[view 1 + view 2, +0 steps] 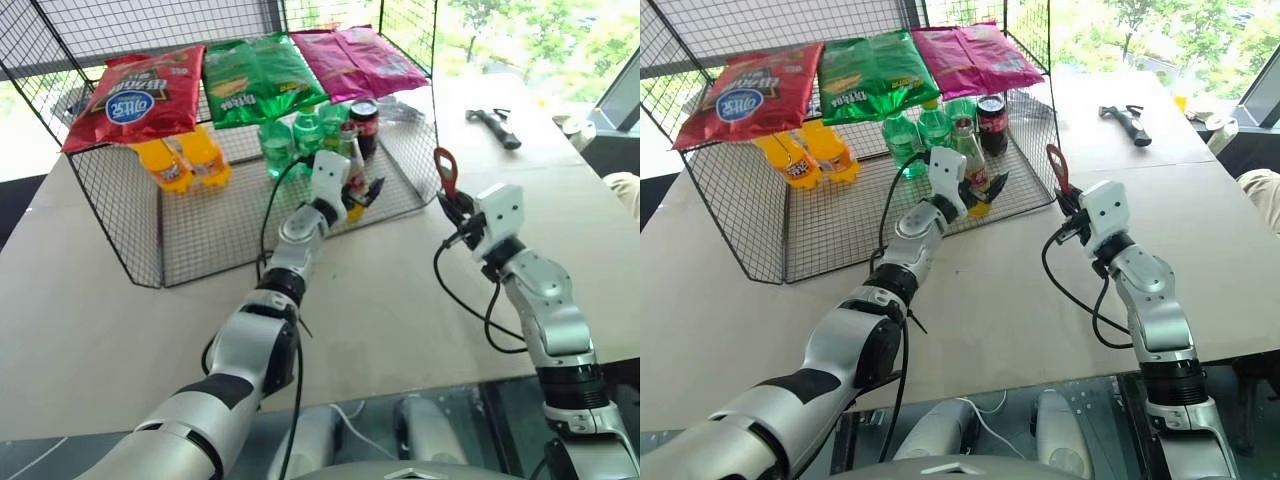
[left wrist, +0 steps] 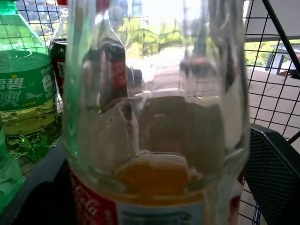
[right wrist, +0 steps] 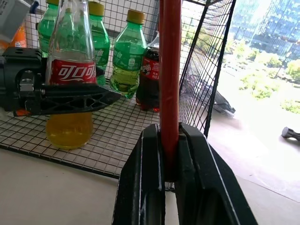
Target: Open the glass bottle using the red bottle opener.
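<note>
My left gripper, around the glass bottle's label inside the rack, should bring the bottle to the rack's front edge, then take it nearer its cap (image 1: 964,134).
The glass bottle (image 3: 70,70) stands upright on the floor of a wire rack (image 1: 200,235), near its front right. It holds orange-yellow drink and has a red-and-white label. My left gripper (image 1: 985,190) reaches into the rack, open, with one black finger (image 3: 70,98) on each side of the bottle at label height. In the left wrist view the bottle (image 2: 154,117) stands right between the fingers. To the right, outside the rack, my right gripper (image 1: 455,208) is shut on the handle of the red bottle opener (image 1: 445,170). The opener points up, ring end on top.
Green plastic bottles (image 1: 290,135) and a dark cola bottle (image 1: 364,125) stand just behind the glass bottle. Orange bottles (image 1: 185,160) stand at the rack's left. Snack bags (image 1: 250,75) rest on its top. The rack's right wire wall (image 3: 206,70) is beside the opener. A dark tool (image 1: 495,125) lies far right.
</note>
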`<state>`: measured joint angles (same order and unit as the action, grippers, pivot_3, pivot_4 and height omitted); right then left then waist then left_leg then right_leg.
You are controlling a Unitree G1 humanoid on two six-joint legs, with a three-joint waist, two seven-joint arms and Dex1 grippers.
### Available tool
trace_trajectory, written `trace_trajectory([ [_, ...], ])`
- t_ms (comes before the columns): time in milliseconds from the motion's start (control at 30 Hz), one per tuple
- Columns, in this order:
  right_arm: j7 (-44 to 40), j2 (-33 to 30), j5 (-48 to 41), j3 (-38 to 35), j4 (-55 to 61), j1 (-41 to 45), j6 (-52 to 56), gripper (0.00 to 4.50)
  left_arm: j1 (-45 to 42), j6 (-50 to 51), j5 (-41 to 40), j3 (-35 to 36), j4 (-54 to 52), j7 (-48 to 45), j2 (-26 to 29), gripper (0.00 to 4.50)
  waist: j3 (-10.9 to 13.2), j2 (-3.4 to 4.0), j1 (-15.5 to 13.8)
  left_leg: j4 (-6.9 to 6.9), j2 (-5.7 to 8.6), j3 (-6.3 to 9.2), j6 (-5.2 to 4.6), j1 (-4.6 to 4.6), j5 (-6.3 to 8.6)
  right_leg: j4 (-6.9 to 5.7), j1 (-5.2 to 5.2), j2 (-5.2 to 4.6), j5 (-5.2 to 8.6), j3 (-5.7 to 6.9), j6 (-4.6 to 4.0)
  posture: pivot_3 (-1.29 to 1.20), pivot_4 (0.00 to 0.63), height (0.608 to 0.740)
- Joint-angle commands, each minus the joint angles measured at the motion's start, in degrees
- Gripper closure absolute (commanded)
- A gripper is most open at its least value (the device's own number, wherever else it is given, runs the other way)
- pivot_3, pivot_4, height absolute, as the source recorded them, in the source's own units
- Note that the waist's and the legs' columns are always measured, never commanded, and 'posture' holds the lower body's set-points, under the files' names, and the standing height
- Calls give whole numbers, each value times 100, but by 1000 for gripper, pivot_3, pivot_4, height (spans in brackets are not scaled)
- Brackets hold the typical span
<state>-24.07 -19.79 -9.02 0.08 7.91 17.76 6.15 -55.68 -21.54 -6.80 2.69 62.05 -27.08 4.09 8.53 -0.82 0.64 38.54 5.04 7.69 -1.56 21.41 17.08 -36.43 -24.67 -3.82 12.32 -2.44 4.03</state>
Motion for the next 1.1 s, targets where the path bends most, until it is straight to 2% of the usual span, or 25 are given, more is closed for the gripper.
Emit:
trace_trajectory([
  [33,45,22,-5,-85,249,24,-77,4500,-199,-152,29,57,-28,-16,-26,1210,0,0,-1,0,0,1,0,0,0,-1,0,0,0,0,0,0,150,740],
  [67,45,24,-5,-85,242,33,-77,4500,-194,-151,30,61,-35,-21,-32,1576,0,0,0,1,0,0,0,0,0,-2,0,0,0,0,0,0,150,740],
  [100,46,29,-5,-82,245,39,-76,4500,-176,-149,31,59,-66,-31,-38,1669,0,0,1,3,0,0,0,0,0,-3,0,0,0,0,0,0,150,740],
  [233,51,48,5,-70,253,51,-81,4500,-31,-45,-9,20,-299,-184,-59,1665,0,0,-1,4,1,-1,0,0,0,-5,0,0,0,-1,0,0,150,740],
  [367,61,76,5,-64,252,81,-79,4500,445,202,-43,-144,-1253,-444,12,1665,0,0,15,3,1,-3,0,0,0,-6,-2,-1,0,-4,0,0,150,740],
  [467,76,98,5,-61,264,72,-82,4500,1059,885,-211,-265,-2708,-644,145,1665,0,0,29,3,0,-5,0,2,0,-8,-6,-2,0,-7,0,0,150,740],
  [567,89,127,6,-49,284,49,-84,4500,1808,1982,-482,-374,-4399,-876,451,1665,0,0,62,3,-6,-11,0,10,0,-18,-20,1,0,-17,0,0,150,740],
  [700,81,147,-7,-51,284,43,-88,4500,2768,3244,-849,-376,-6278,-1134,1100,1665,-1,1,128,5,-8,-14,1,22,-1,-30,-40,2,0,-22,-1,0,150,740],
  [800,41,183,-23,-39,153,116,-143,4500,3671,3731,-1077,-191,-7375,-1092,1492,1665,-2,2,157,7,-9,-17,1,24,-1,-31,-42,2,0,-25,-1,0,150,740],
  [867,22,201,-33,-36,106,151,-161,4500,3962,3897,-1127,-147,-7642,-954,1540,1665,-2,2,137,6,-8,-20,1,24,-1,-30,-43,2,0,-27,-1,0,150,740],
  [1100,-77,254,-26,18,-26,251,-236,4500,4601,3466,-1000,-367,-7689,-839,1375,1665,-4,0,9,17,-6,-16,2,14,0,-30,-24,1,0,-18,-1,0,150,740],
])
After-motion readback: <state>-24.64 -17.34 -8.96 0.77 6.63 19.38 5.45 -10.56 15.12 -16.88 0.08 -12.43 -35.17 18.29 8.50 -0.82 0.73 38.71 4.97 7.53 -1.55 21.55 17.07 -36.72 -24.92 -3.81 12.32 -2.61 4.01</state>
